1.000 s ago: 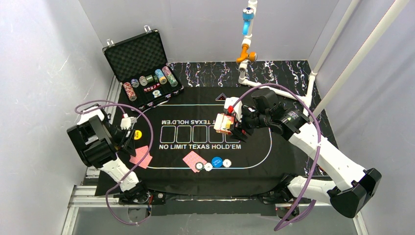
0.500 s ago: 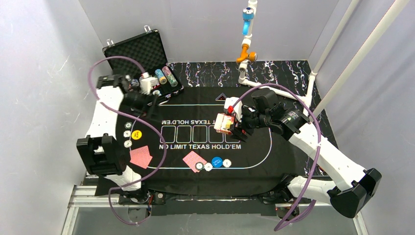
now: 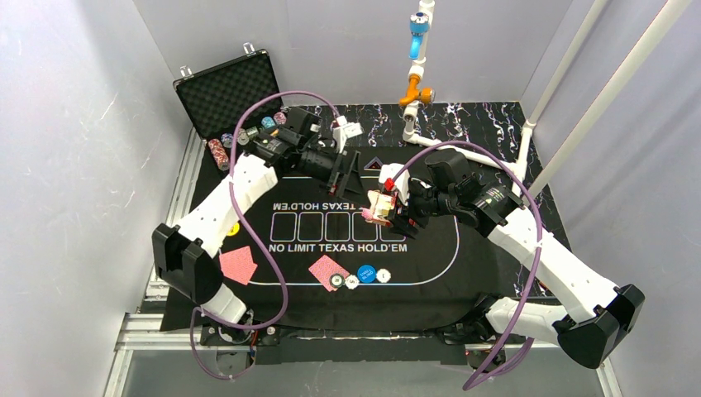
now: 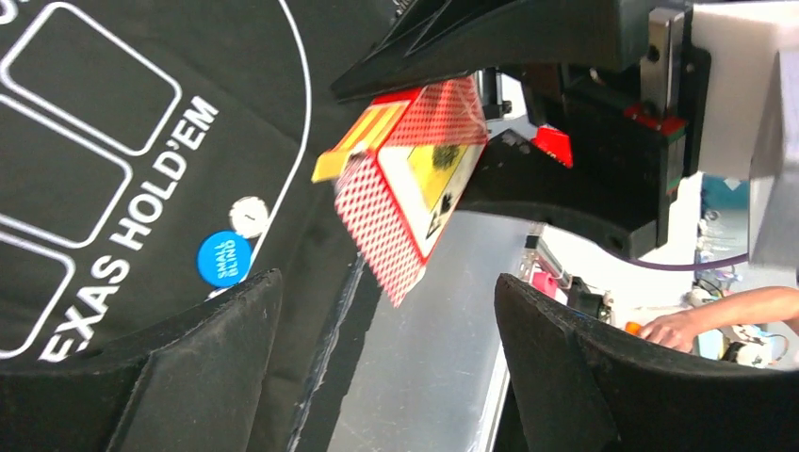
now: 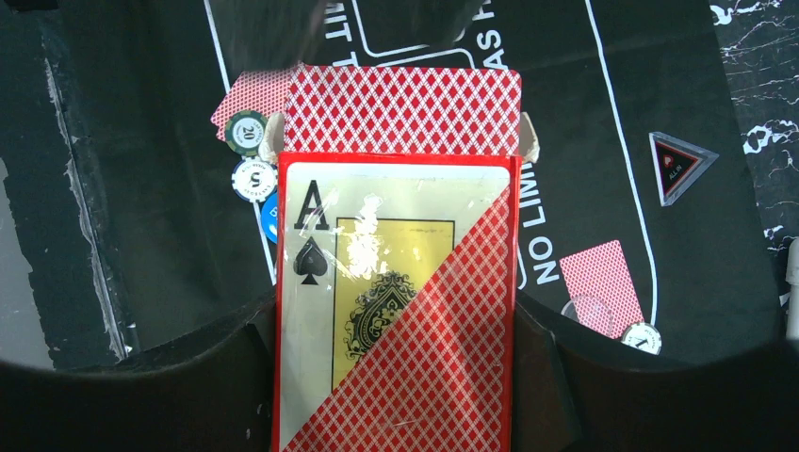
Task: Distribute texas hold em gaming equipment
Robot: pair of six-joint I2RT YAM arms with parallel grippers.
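A red-backed card is sticking partway out of the deck, clear of my left gripper's open fingers, so I should pinch the card's protruding end (image 5: 403, 87) and draw it out.
My right gripper (image 3: 392, 208) is shut on the red deck (image 3: 380, 207) and holds it above the middle of the black mat (image 3: 430, 248). In the right wrist view the deck (image 5: 396, 301) fills the gap between both fingers, with a red-backed card (image 5: 400, 108) sticking partway out at its far end. My left gripper (image 3: 347, 178) hangs open just left of the deck. The left wrist view shows the deck (image 4: 415, 179) ahead of the open gripper (image 4: 386, 281), nothing between its fingers. Red-backed cards (image 3: 238, 265) (image 3: 328, 271), chips (image 3: 343, 281) and a blue button (image 3: 366, 273) (image 3: 383, 275) lie on the mat.
The open black case (image 3: 240, 95) stands at the back left with rows of chips (image 3: 219, 153) in it. A yellow button (image 3: 234, 228) peeks out beside the left arm. A white pipe stand (image 3: 413, 83) rises behind the mat. A triangular marker (image 5: 680, 162) lies on the mat.
The left arm has swung from the mat's left edge past the case to the middle, close to the deck, and its jaws have opened wider. The right arm and deck have stayed put.
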